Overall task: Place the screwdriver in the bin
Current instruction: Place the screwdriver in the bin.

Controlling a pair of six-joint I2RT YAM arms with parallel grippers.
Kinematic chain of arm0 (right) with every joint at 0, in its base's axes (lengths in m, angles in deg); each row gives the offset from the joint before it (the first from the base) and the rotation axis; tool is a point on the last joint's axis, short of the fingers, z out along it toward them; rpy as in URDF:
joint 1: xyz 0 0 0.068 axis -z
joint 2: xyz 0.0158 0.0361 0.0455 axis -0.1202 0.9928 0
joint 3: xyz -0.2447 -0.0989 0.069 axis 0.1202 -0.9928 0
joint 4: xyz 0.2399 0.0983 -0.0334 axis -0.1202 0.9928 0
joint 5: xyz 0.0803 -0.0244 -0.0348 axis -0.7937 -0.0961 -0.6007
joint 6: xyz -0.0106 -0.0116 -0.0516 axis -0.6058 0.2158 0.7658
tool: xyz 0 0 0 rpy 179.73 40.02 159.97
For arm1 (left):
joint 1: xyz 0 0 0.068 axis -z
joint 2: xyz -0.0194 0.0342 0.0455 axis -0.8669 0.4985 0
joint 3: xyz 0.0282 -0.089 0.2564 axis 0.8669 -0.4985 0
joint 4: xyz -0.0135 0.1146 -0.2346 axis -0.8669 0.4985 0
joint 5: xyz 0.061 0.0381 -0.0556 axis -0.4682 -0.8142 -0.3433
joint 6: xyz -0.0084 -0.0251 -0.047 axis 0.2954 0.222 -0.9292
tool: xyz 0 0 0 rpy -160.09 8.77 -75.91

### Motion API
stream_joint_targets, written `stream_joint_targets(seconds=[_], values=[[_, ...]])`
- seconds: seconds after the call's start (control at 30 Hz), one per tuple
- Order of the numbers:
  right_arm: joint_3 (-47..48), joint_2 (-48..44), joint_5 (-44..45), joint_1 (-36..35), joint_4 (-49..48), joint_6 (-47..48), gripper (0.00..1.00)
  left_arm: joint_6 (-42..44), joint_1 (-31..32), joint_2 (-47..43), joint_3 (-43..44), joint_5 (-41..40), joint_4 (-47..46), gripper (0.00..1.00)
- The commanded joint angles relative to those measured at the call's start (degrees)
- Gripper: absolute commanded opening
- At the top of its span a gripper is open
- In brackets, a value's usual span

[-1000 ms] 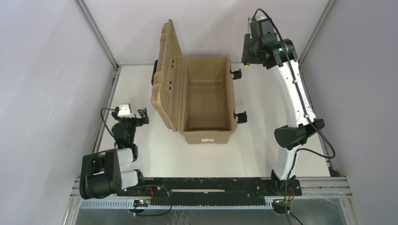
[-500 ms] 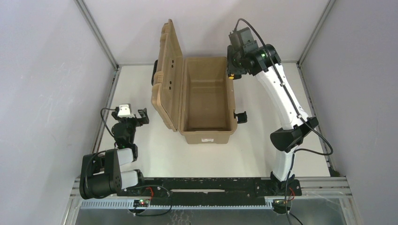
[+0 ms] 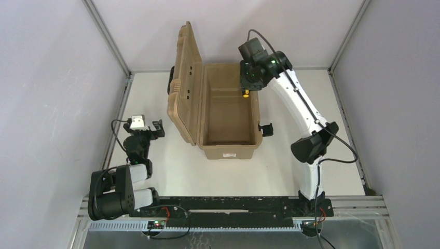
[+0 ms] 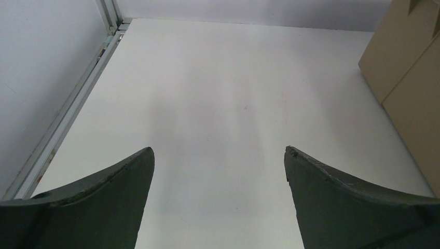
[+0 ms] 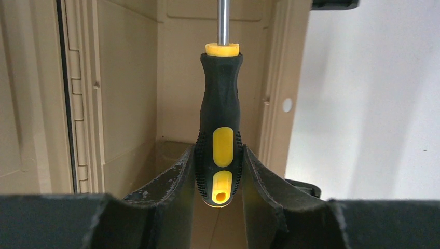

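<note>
My right gripper is to let go of the screwdriver, now held high above the bin, on the middle of the bin's bottom [image 3: 231, 111], so that it lies lengthwise between the bin's sides.
The screwdriver [image 5: 220, 124], yellow-and-black handle with a thin metal shaft, is clamped by its handle in my right gripper [image 5: 218, 150], which is shut on it. In the top view the right gripper [image 3: 248, 85] hangs over the far right corner of the bin [image 3: 230, 150], a tan box with its lid [image 3: 186, 83] swung open to the left; the yellow end of the screwdriver's handle [image 3: 246, 94] shows just inside the right wall. In the right wrist view the bin's inside [image 5: 176, 78] lies below the tool. My left gripper [image 4: 219, 155] stands open over bare table near the left edge.
Black latches [image 3: 266, 129] stick out from the bin's right wall. Metal frame rails [image 3: 115, 129] border the table on the left and right. White table surface [image 3: 290, 104] lies to the right of the bin. The bin's tan side [image 4: 410, 78] shows at the right of the left wrist view.
My right arm has swung left with the screwdriver, from beyond the bin's far right corner to over the bin's inside. The left arm has not moved.
</note>
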Motion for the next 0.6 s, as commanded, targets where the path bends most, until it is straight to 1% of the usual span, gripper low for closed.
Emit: stream_joint_targets(seconds=[0.0, 0.23, 0.57], values=[[0.03, 1.99, -1.42, -2.04, -0.44, -1.48, 0.00, -0.55, 0.23, 0.13, -1.11, 0.01, -5.75, 1.00], [-1.50, 6.38, -2.54, -3.82, -2.06, -1.96, 0.00, -0.48, 0.21, 0.09, -1.12, -0.01, -5.81, 1.00], [-4.88, 10.92, -4.37, -4.42, -5.23, -3.68, 0.00, -0.55, 0.26, 0.13, -1.05, -0.07, -5.74, 1.00]])
